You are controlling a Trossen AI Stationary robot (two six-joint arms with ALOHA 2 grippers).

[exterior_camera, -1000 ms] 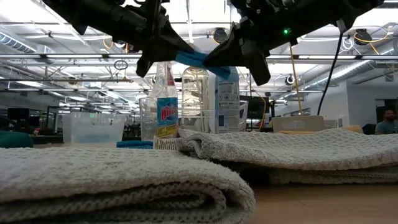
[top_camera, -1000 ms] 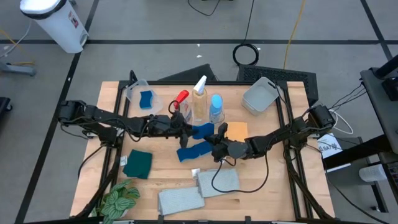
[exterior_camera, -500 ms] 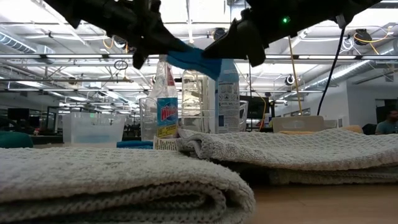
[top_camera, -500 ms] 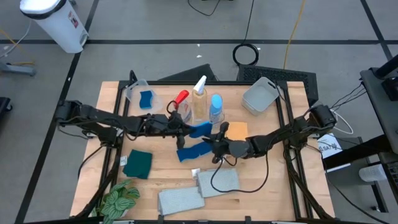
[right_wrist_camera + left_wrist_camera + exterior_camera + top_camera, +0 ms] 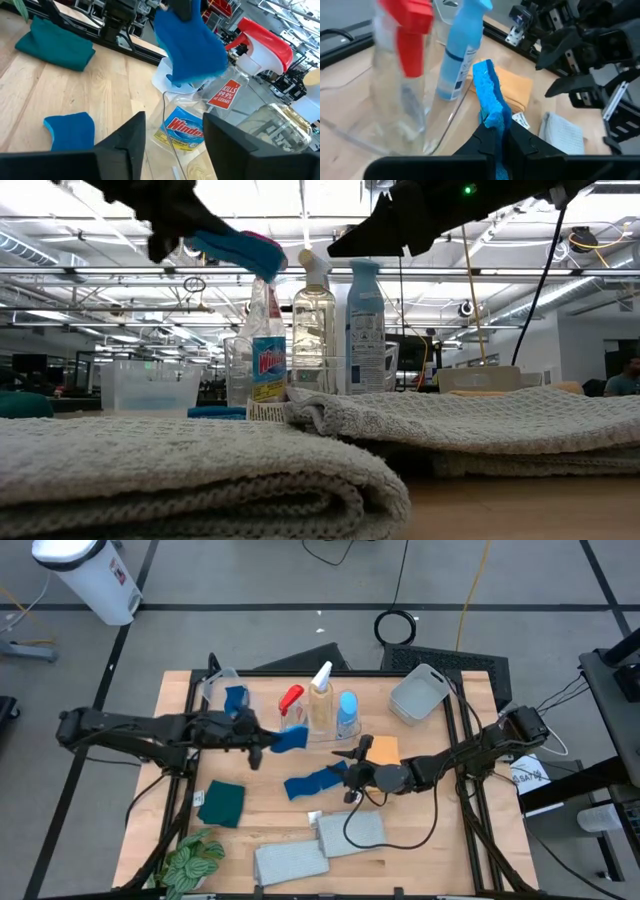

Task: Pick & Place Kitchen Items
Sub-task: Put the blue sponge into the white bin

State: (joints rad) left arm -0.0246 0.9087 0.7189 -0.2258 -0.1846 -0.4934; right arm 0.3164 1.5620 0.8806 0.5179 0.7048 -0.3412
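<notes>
The small blue sponge, now held in the air near the red-trigger bottle, will be let go by my left gripper in the clear tub (image 5: 234,697) beside the other blue sponge.
My left gripper (image 5: 268,739) is shut on a small blue sponge (image 5: 291,738), held in the air near the red-trigger bottle (image 5: 291,700). That bottle, a white-trigger one (image 5: 321,690) and a blue-capped one (image 5: 347,712) stand together in a clear tub. My right gripper (image 5: 345,770) hovers open at mid-table, facing the held sponge (image 5: 190,45), nothing between its fingers. Below it a second blue sponge (image 5: 312,783) lies flat on the wood. An orange cloth (image 5: 384,750) lies beside the bottles, and a teal cloth (image 5: 222,803) lies at the near left. My left gripper pinches the blue sponge by one end (image 5: 494,122) between its two fingers. The fingers lie about level and point toward the table's right. The rest of the sponge (image 5: 487,90) sticks out past the fingertips, edge-on, lifted clear of the table.
A clear tub (image 5: 222,688) holding a blue sponge (image 5: 236,699) stands at the far left, and a grey tub (image 5: 418,695) at the far right. Two grey folded towels (image 5: 350,830) (image 5: 290,862) lie near the front edge, with a green plant (image 5: 190,865) at the near left corner.
Both grippers were on the held blue sponge above mid-table. My left gripper has shut on it and carried it toward the table's left, still lifted. My right gripper has opened and let go, staying about where it was.
</notes>
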